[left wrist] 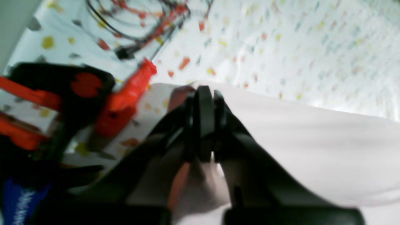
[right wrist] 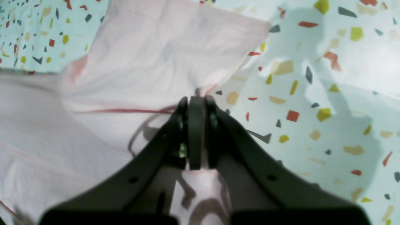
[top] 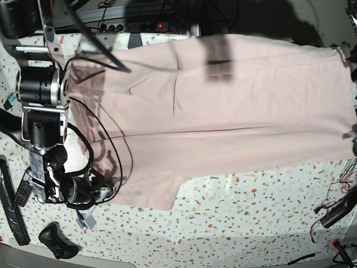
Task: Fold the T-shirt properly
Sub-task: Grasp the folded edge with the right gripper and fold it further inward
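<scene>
The T-shirt's edge, now at the cloth's border with the table, will be let go by my right gripper on the pink cloth [top: 102, 127] just above the near end of the long crease.
The pale pink T-shirt [top: 223, 111] lies spread flat over most of the speckled table, plain side up, with a sleeve folded in near its middle. In the left wrist view my left gripper [left wrist: 204, 93] is shut on an edge of the T-shirt [left wrist: 312, 140], which lifts in a soft ridge to its right. In the right wrist view my right gripper [right wrist: 197, 100] is shut on the T-shirt [right wrist: 140, 56] beside a sleeve seam, at the cloth's border with the table. In the base view the right gripper [top: 109, 192] sits at the shirt's lower left corner. I cannot make out the left gripper there.
An orange-and-black clamp [left wrist: 103, 97] and loose cables [left wrist: 140, 18] lie close to the left gripper. A power strip [top: 145, 26] runs along the top edge. A remote [top: 23, 190] and a black handle [top: 56, 240] lie lower left, more cables [top: 337, 212] lower right.
</scene>
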Controlling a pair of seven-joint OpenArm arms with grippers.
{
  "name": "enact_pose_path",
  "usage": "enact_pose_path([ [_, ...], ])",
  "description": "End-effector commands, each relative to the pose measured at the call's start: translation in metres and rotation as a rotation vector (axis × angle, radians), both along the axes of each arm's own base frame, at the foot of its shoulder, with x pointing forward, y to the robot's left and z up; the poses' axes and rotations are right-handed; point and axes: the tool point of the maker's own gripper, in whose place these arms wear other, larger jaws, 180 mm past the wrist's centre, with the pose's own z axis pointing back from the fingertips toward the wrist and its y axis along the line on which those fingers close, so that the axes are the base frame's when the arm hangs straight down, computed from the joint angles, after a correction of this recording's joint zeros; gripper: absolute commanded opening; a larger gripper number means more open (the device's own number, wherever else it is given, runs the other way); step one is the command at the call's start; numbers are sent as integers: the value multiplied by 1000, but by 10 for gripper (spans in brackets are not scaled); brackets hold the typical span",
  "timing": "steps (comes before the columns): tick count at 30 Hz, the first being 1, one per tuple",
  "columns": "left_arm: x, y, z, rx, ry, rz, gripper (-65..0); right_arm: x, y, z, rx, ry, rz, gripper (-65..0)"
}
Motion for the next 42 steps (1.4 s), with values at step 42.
enact_pose_path([
  [42, -130, -14, 6, 20, -5, -83, -650, -119, -10, 25, -42, -225, -3, -650],
])
